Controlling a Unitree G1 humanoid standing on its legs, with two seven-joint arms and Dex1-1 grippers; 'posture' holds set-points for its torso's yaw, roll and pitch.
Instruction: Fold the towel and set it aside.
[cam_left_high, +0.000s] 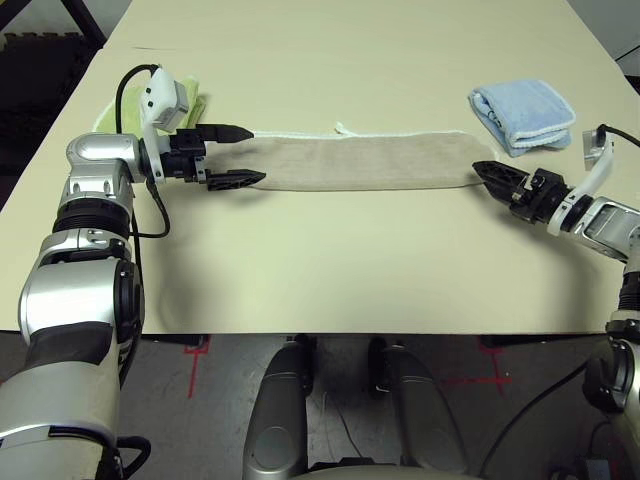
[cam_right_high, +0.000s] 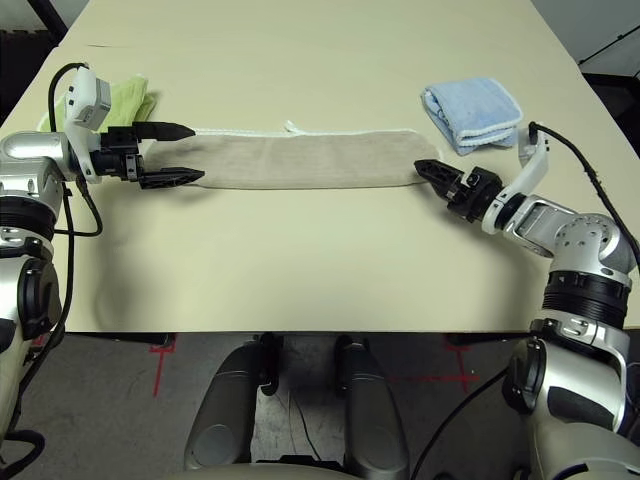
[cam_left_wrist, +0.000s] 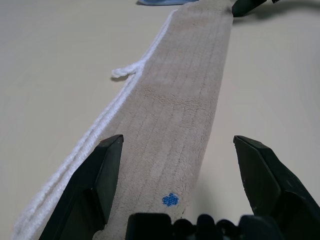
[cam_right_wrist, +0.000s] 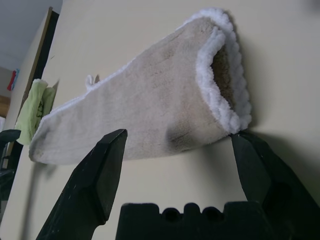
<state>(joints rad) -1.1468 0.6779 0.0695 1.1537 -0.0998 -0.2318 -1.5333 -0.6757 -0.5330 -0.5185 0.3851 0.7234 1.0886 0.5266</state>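
Note:
A finger of the robot's right gripper is pushing against the beige towel's near corner, so it should back away past the towel's end, then pinch both white-edged layers (cam_right_wrist: 224, 107).
The beige towel (cam_left_high: 365, 160) lies on the table as a long narrow strip folded lengthwise, running left to right, with white edging along its far side and a small white loop (cam_left_high: 343, 128) sticking out. My left gripper (cam_left_high: 245, 155) is open at the strip's left end, one finger on each side of it, and the cloth (cam_left_wrist: 185, 90) stretches away between the fingers. My right gripper (cam_left_high: 487, 172) is open at the right end. Its fingers straddle the doubled, white-edged end of the towel (cam_right_wrist: 140, 110) without closing on it.
A light green towel (cam_left_high: 195, 105) lies just behind my left gripper. A folded light blue towel (cam_left_high: 525, 115) sits at the back right, beyond my right gripper. The cream table (cam_left_high: 330, 270) has free room in front of the strip, up to its near edge.

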